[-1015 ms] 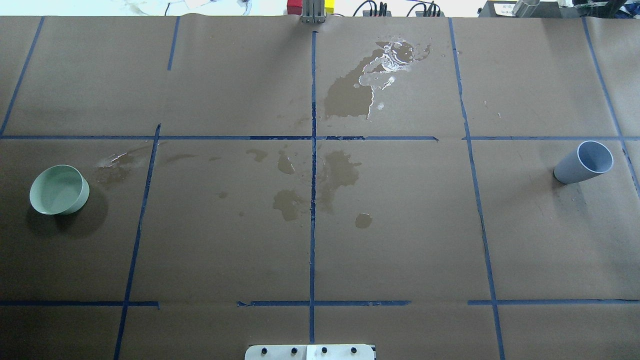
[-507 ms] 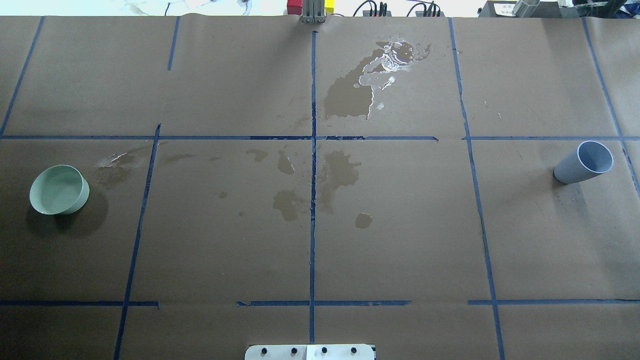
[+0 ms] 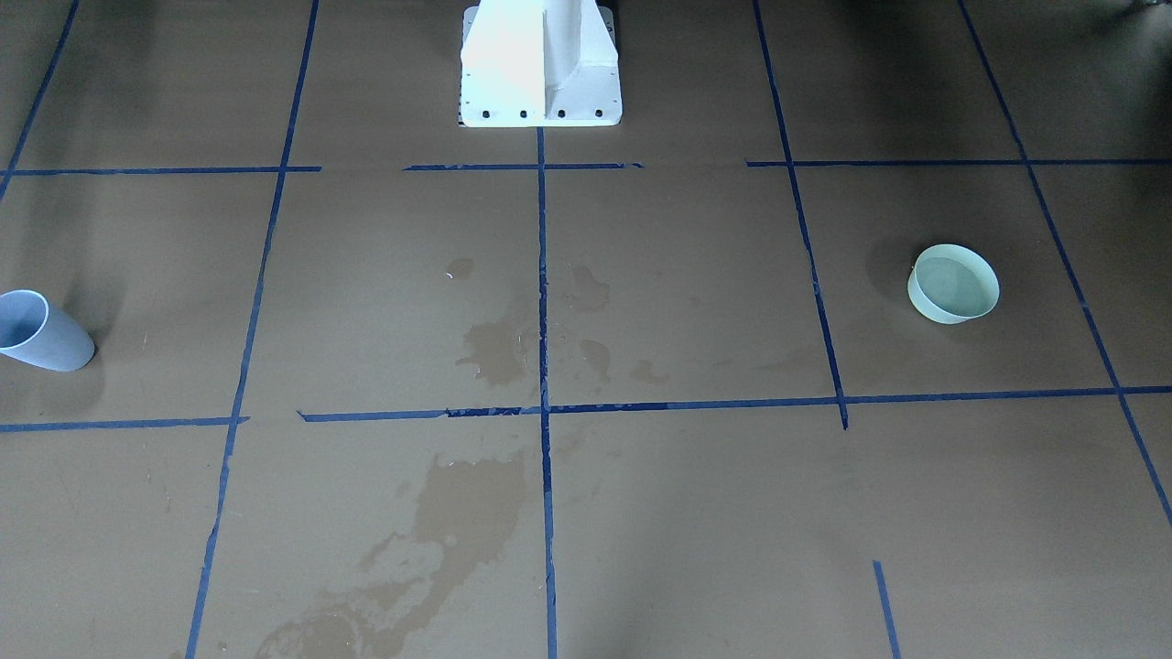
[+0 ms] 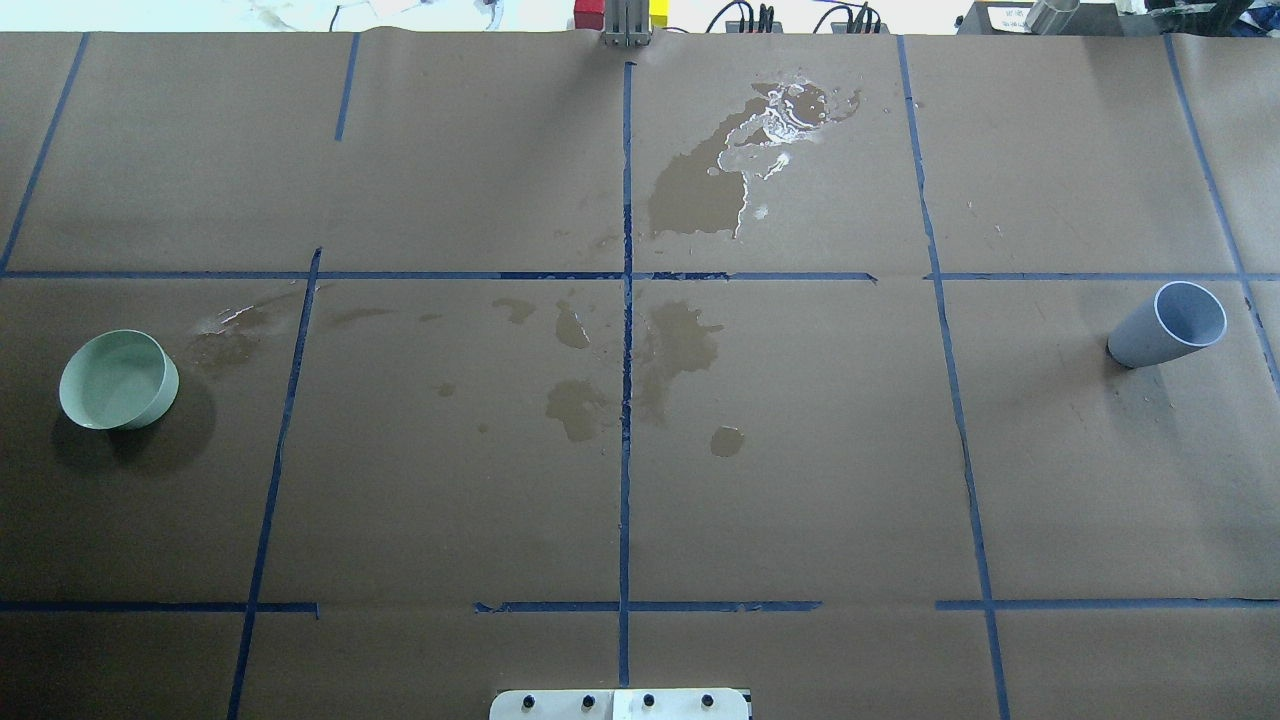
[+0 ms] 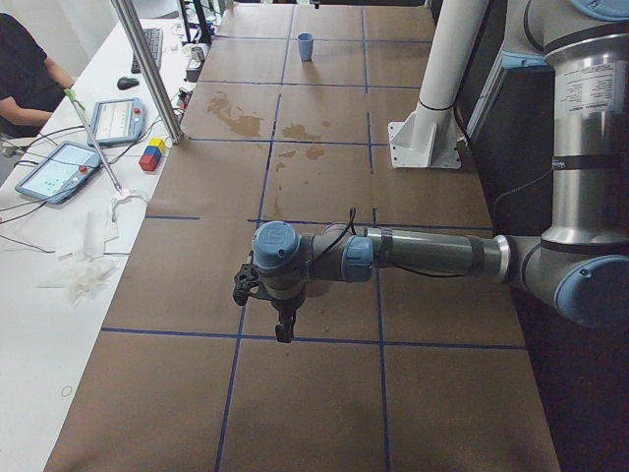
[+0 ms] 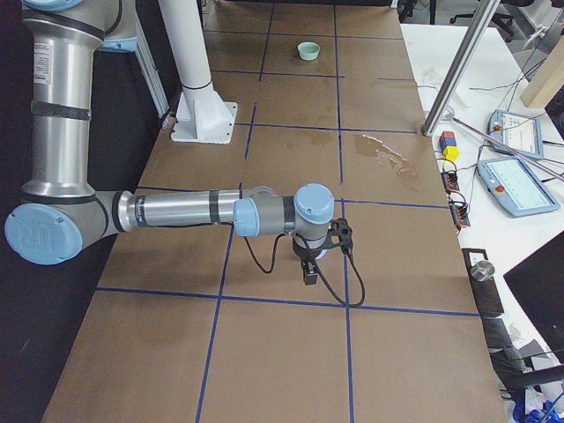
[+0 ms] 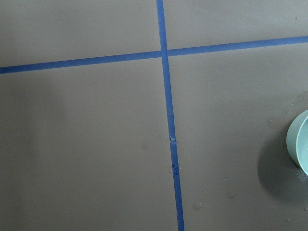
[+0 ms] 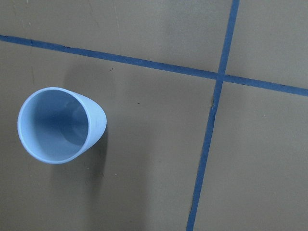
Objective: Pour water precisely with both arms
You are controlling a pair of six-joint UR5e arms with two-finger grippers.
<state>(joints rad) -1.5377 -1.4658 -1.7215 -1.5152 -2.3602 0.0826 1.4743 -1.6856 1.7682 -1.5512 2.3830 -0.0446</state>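
My left gripper should hold the pale green bowl at the pale green bowl's rim [image 3: 996, 284] [image 7: 296, 143], on the side farthest from the light blue cup.
A pale green bowl [image 4: 118, 380] stands on the table's left side, with its rim at the right edge of the left wrist view [image 7: 301, 144]. Far to the right stands a light blue cup [image 4: 1168, 325], seen from above in the right wrist view [image 8: 60, 124]. Water shows as a glossy sheen [image 4: 780, 125] on the paper at the far centre. Both arms appear only in the side views. The left gripper [image 5: 285, 326] hangs above the paper, and so does the right gripper [image 6: 310, 270]. I cannot tell whether either is open or shut. No fingers show in the wrist views.
Brown paper with blue tape lines [image 4: 626, 400] covers the table. Dark wet stains [image 4: 680, 345] mark its middle. The white pedestal [image 3: 540, 64] stands at the robot's edge. Tablets [image 5: 59, 169], coloured blocks [image 5: 151, 154], a metal pole [image 5: 147, 69] and a seated person [image 5: 25, 69] are on the operators' side.
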